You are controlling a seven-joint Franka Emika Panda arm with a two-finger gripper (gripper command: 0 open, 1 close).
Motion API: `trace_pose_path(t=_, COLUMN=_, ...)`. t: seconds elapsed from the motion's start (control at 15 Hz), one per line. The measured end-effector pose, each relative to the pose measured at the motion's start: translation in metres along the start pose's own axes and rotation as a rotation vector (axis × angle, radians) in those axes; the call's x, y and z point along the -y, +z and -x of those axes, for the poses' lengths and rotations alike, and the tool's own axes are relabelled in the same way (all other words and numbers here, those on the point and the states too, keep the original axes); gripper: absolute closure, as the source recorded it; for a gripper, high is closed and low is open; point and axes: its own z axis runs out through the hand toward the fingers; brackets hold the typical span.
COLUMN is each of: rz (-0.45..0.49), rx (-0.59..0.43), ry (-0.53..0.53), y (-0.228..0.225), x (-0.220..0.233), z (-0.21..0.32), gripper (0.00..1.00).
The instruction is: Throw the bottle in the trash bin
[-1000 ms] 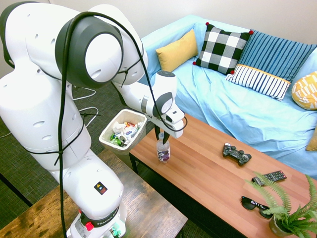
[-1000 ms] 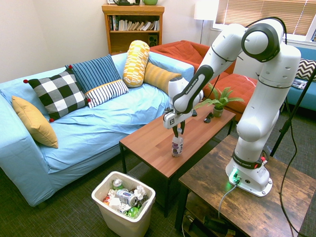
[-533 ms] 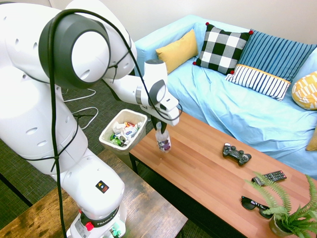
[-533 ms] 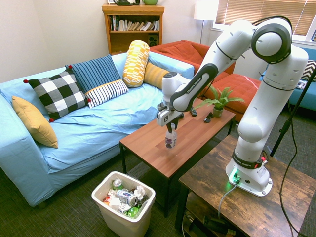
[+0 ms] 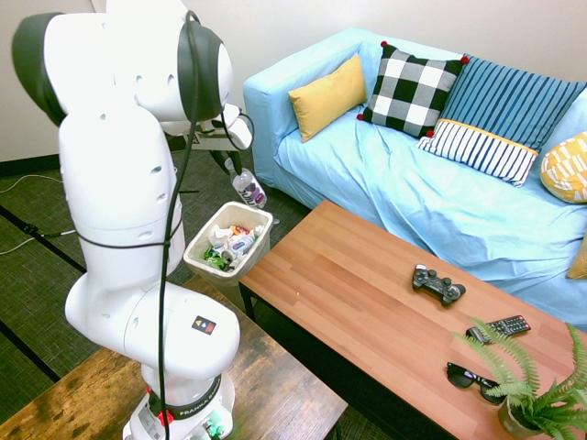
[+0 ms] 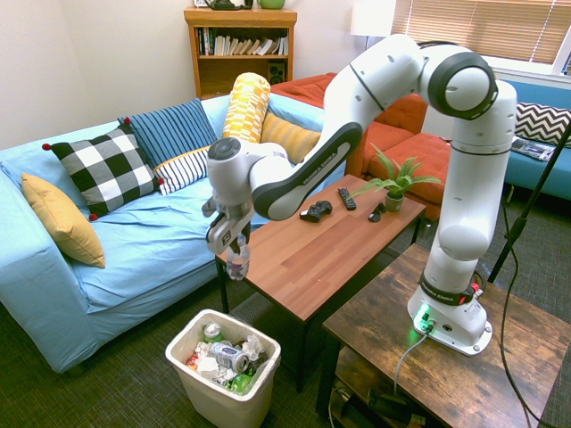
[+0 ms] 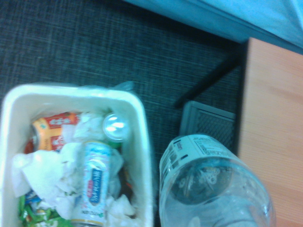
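Note:
The orange can is inside the trash bin (image 6: pixel 191 345) (image 7: pixel 50 129), beside the crumpled paper. I will release the clear bottle from my gripper over it.
My gripper (image 6: pixel 234 239) is shut on the neck of the clear bottle (image 6: pixel 236 263), which hangs in the air past the coffee table's end, above and a little to the side of the off-white trash bin (image 6: pixel 265 374). In the first exterior view the bottle (image 5: pixel 249 189) hangs tilted over the floor just beyond the bin's (image 5: pixel 195 247) far rim. The wrist view shows the bottle's (image 7: pixel 213 184) clear body close up beside the bin's rim (image 7: pixel 142 142). The bin holds cans, crumpled paper and wrappers.
The wooden coffee table (image 6: pixel 294 259) stands right beside the bin and carries a game controller (image 5: pixel 437 283), a remote (image 5: pixel 498 326), sunglasses (image 5: pixel 472 379) and a potted fern (image 5: pixel 537 396). A blue sofa (image 6: pixel 134 250) with cushions runs behind.
The arm has swung off the coffee table toward the bin, carrying the lifted bottle with it. The bottle now hangs over the floor next to the bin instead of over the tabletop.

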Motion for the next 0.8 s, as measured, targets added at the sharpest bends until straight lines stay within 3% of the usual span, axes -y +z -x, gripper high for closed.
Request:
trace_pose_path(t=0.27, rz=0.007, rx=0.026, ry=-0.087, y=0.065, x=0.069, z=0.057, gripper=1.00)
trace_pose_path(t=0.53, rz=0.020, rx=0.006, ry=-0.098, y=0.121, x=0.096, z=0.072, gripper=1.00)
trace_pose_path(t=0.6, rz=0.025, rx=-0.001, ry=-0.097, y=0.132, x=0.098, z=0.071, gripper=0.00)
trace_pose_path(t=0.8, rz=0.044, rx=-0.003, ry=-0.081, y=0.148, x=0.100, z=0.070, gripper=0.00)
